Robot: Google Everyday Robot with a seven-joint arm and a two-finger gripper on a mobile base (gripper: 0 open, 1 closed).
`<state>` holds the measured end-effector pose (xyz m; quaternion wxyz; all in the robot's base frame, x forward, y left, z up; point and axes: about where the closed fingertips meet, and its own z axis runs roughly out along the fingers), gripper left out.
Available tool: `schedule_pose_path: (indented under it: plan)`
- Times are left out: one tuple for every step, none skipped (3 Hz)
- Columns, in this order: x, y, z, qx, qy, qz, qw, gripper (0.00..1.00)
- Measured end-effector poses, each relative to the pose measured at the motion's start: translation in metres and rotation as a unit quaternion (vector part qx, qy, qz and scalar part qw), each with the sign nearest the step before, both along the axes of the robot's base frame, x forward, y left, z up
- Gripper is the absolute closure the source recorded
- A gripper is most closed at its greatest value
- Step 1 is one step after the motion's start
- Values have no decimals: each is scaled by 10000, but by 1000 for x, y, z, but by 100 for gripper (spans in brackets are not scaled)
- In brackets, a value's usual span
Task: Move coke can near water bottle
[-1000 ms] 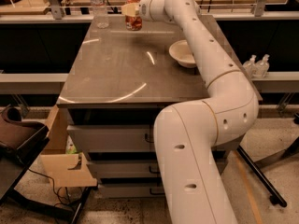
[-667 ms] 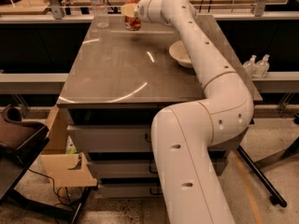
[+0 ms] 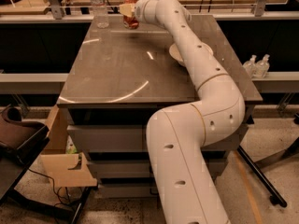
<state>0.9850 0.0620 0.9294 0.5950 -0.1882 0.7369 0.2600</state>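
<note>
The robot's gripper needs to release the red coke can at the table's far edge (image 3: 119, 27), beside the clear water bottle.
The red coke can (image 3: 131, 14) is at the far left of the grey table (image 3: 121, 73), held in my gripper (image 3: 128, 10), which reaches across from the right on the long white arm. The can's base is at or just above the table top. The clear water bottle (image 3: 99, 6) stands upright at the table's far left corner, a short way left of the can. The gripper is shut on the can.
A white bowl (image 3: 176, 54) sits on the right half of the table, partly hidden behind my arm. Two small pump-top bottles (image 3: 257, 65) stand on a ledge to the right. A rail runs behind the table. A cardboard box (image 3: 60, 162) sits on the floor at left.
The gripper with the can has moved a little left and further back, closer to the water bottle.
</note>
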Motion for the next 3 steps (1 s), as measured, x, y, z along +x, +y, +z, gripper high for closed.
schedule_pose_path:
  plan:
    - [6,5,3,-88,-175,-77,9998,100]
    - [10,12,3,-140,-323,-92,9993,100]
    - [13,20,0,-134,-416,-50,9990,100]
